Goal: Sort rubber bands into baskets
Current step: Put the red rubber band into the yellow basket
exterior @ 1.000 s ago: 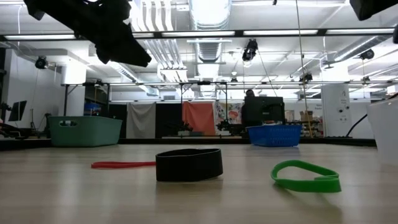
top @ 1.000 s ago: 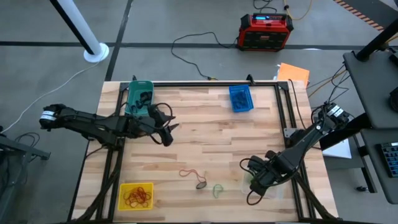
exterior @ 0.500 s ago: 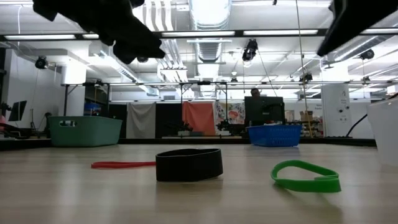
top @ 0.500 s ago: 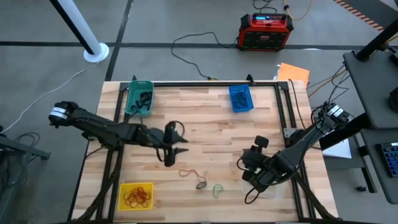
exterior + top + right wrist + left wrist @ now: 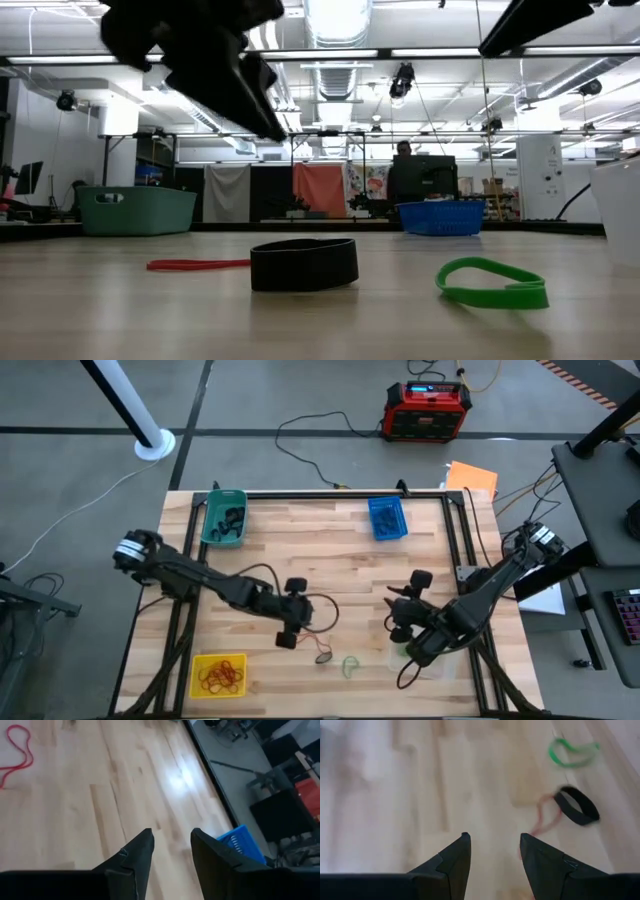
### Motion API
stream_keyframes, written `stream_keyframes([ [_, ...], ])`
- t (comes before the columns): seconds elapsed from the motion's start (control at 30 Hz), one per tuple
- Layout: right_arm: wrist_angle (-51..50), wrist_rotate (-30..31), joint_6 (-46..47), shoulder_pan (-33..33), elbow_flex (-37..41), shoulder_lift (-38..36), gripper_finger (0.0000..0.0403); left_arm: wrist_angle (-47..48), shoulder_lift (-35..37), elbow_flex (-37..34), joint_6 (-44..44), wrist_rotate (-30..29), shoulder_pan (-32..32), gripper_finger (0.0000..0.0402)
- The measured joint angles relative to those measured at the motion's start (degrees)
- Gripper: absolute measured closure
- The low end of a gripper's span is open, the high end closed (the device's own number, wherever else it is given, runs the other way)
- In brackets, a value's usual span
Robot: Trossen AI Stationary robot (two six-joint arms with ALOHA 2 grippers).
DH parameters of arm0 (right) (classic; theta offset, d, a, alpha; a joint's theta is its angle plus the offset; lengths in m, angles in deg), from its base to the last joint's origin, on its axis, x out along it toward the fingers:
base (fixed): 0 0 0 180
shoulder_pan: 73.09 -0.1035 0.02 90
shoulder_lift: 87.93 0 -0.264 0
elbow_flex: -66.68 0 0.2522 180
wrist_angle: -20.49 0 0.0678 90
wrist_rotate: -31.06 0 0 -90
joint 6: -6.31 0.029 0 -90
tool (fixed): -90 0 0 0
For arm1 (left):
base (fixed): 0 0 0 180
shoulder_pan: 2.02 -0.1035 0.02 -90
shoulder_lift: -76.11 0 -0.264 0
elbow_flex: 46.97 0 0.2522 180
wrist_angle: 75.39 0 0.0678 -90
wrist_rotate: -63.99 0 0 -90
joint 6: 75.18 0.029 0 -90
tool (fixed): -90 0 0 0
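Observation:
Next, my left gripper closes on the red band's looped end [image 5: 303, 639], away from the black band.
Three loose rubber bands lie flat on the wooden table: a red one [image 5: 310, 638], a wide black one [image 5: 324, 656] and a green one [image 5: 350, 665]. My left gripper [image 5: 290, 632] hovers open just left of them, slanting down; its wrist view shows the black band [image 5: 576, 806], the red band [image 5: 542, 815] and the green band [image 5: 570, 754] ahead. My right gripper [image 5: 398, 618] hangs open to their right, above the table, with nothing between its fingers. The baskets are a teal basket [image 5: 224, 518], a blue basket [image 5: 387, 518], a yellow basket [image 5: 218, 674] and a clear basket [image 5: 620, 210].
The teal basket holds dark bands and the yellow basket holds red-orange bands. Black frame rails [image 5: 340, 493] run along the table's edges. A red-and-black box [image 5: 428, 410] and cables lie on the floor beyond the far edge. Bare wood stretches across the table's middle.
My left gripper has swept from beside the teal basket toward the table's near right, sinking and rolling, and now hangs next to the loose bands. My right gripper has rolled about its wrist and risen slightly. The bands have not moved.

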Motion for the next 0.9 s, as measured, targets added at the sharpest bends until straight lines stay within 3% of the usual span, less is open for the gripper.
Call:
stream_keyframes([
  [0.23,4.37,0.58,-4.38,0.15,4.7,-8.5,0.0285,2.86,-5.41,0.19,-8.01,2.76,4.2,0.0247],
  [0.53,22.45,0.71,-9.29,1.25,16.06,-18.95,0.0287,2.89,-9.19,0.17,-17.96,2.62,5.53,0.0247],
  [0.9,29.04,0.57,-8.83,1.51,20.96,-20.13,0.0287,1.07,-14.12,0.26,-22.41,2.14,6.16,0.0247],
])
